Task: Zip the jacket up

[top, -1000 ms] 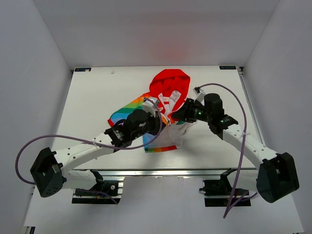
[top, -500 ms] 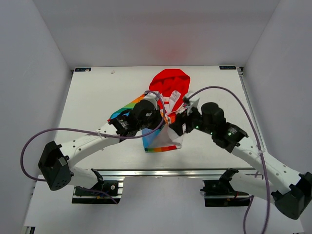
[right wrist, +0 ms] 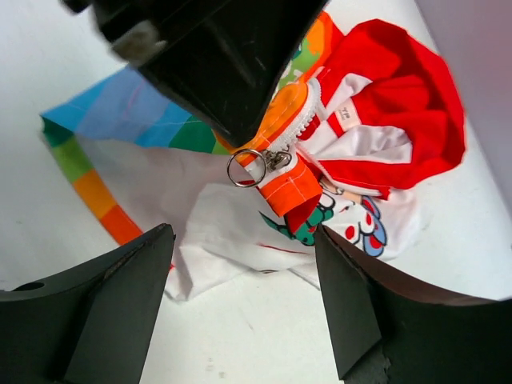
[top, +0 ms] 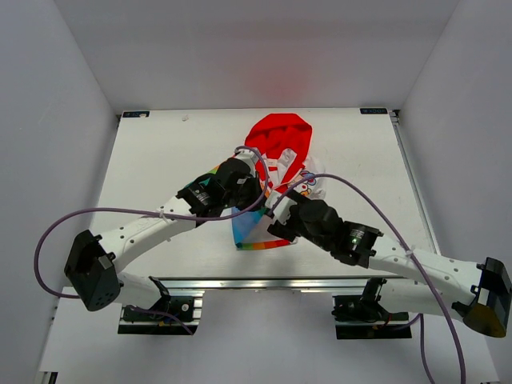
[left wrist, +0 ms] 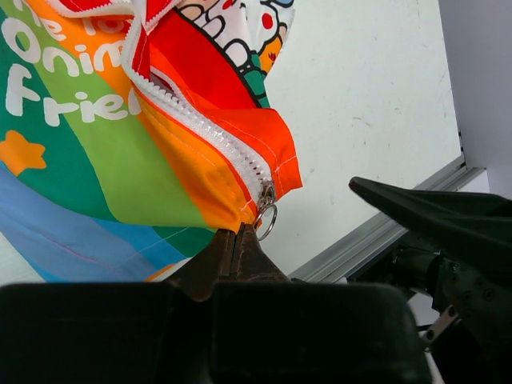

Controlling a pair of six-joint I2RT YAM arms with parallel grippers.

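I need to move my right gripper's open fingers closer, as the metal ring pull hangs beyond them, and pinch the ring pull (right wrist: 246, 169) before I draw the zipper up.
The jacket (top: 276, 136) lies mid-table, red hood at the far end, rainbow and white panels nearer. My left gripper (top: 254, 194) is shut on the jacket's orange bottom hem (left wrist: 240, 200) and holds it raised, right beside the white zipper (left wrist: 208, 132) and its metal ring pull (left wrist: 266, 220). In the left wrist view the closed fingertips (left wrist: 237, 234) pinch the cloth. My right gripper (top: 276, 218) is open and empty on the near side of the jacket. In the right wrist view the ring pull (right wrist: 242, 168) hangs just beyond the open right gripper (right wrist: 244, 232), under the left gripper (right wrist: 216, 64).
The table's aluminium front rail (top: 264, 282) runs close behind the right gripper and also shows in the left wrist view (left wrist: 376, 236). Purple cables (top: 144, 214) loop over both arms. White walls enclose the table on three sides.
My right arm has swung from the jacket's right side round to its near side, opened toward the zipper pull. My left gripper has shifted slightly far-right, still holding the hem.
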